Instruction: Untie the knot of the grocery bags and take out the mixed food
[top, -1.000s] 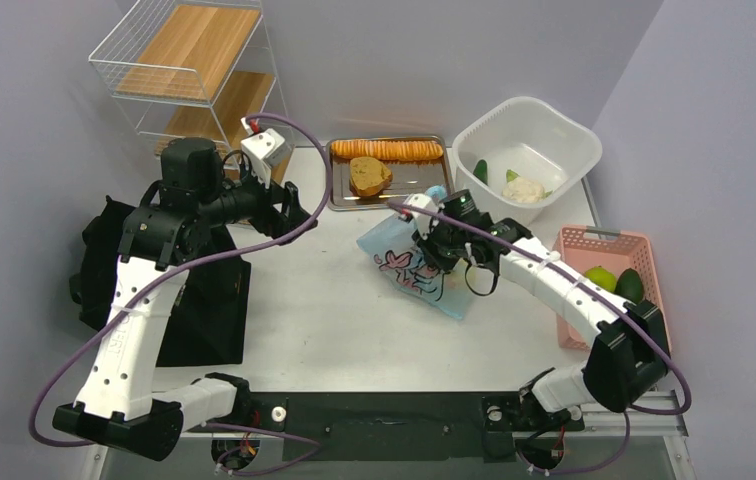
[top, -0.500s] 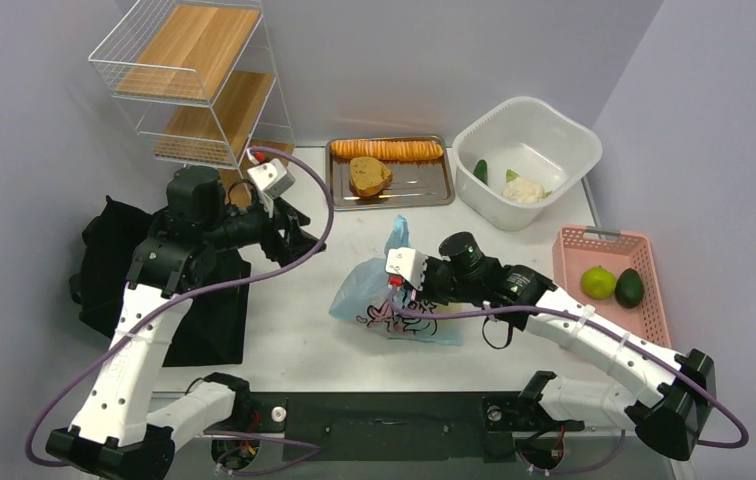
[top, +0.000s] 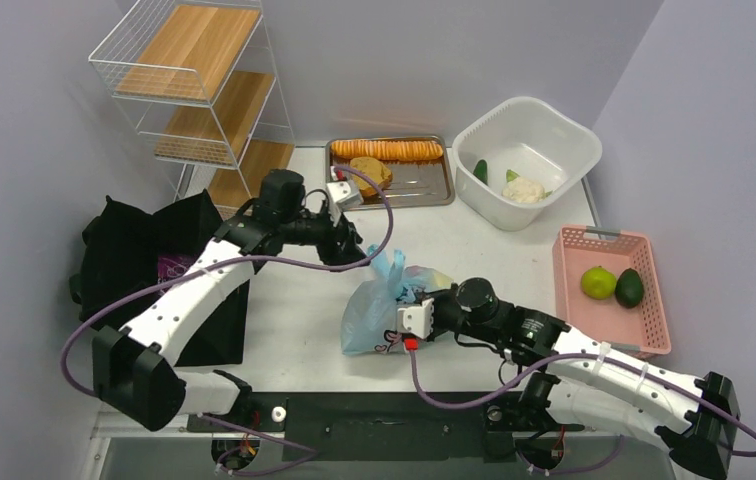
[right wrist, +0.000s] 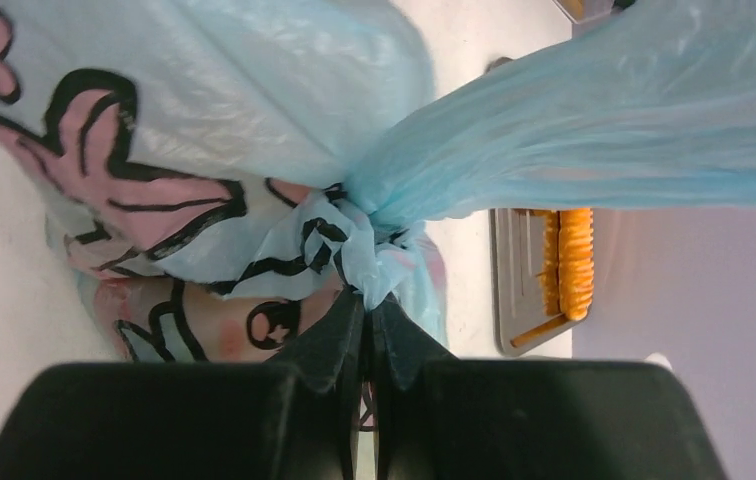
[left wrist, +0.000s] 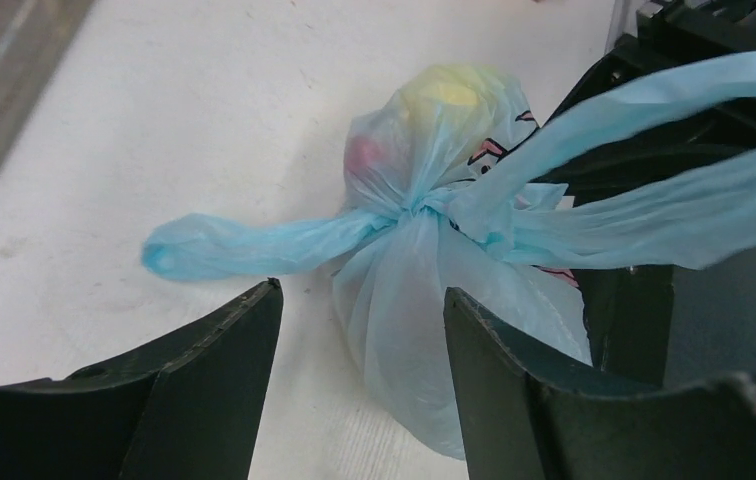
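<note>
The bag's plastic is pinched by my right gripper just under the knot, so next my right gripper opens and takes the bag's handle [right wrist: 594,130] to loosen the knot.
The pale blue plastic bag [top: 366,318] with pink cartoon print lies near the table's middle, its knot [top: 395,288] on top. My right gripper [right wrist: 366,305] is shut, nipping the plastic just under the knot [right wrist: 364,235]. My left gripper [left wrist: 362,292] hangs open close to the bag [left wrist: 404,330], its fingers [left wrist: 204,380] either side of the bulge, touching nothing. A loose handle [left wrist: 244,248] trails left from the knot [left wrist: 424,205]. Something yellow [left wrist: 444,90] shows through the plastic. The black tote [top: 144,260] slumps at the left with a purple packet [top: 172,268] inside.
A white tub [top: 564,135] at the back right holds cauliflower [top: 524,188] and a green item [top: 480,170]. A pink basket [top: 579,240] holds a lime-coloured fruit [top: 599,282] and an avocado [top: 630,288]. A metal tray [top: 424,185] carries the orange loaf [top: 389,150]. A wire shelf [top: 204,90] stands back left.
My right arm dragged the blue bag from the table's middle toward the near edge. My left arm swung from over the tote across to the bag, its jaws narrowing.
</note>
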Robot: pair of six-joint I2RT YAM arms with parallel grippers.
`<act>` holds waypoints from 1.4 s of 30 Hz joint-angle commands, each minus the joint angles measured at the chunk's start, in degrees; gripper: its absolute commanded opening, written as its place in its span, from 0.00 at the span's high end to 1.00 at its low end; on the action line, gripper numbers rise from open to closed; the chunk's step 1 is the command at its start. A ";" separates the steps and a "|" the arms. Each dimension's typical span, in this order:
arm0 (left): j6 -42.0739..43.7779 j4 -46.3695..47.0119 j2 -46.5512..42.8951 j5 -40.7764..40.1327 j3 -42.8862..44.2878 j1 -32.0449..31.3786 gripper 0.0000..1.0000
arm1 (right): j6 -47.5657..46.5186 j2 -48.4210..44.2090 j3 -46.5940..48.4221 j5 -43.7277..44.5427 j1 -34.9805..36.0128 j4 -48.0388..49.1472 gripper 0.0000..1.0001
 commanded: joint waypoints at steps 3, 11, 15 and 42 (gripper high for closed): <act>-5.73 14.93 5.92 1.25 -6.30 -5.34 0.36 | -7.81 -6.99 -8.73 2.34 4.63 2.75 1.00; -4.76 15.92 13.76 1.51 -8.23 -14.45 0.33 | -6.48 -9.47 -14.09 4.74 8.16 3.16 1.00; -4.40 13.90 14.30 0.35 -7.44 -13.38 0.85 | -4.02 -10.47 -12.86 6.37 8.32 -0.36 1.00; -3.77 14.61 2.57 -5.88 -2.36 -8.88 0.29 | 8.52 -16.32 1.15 5.72 7.66 -23.14 0.98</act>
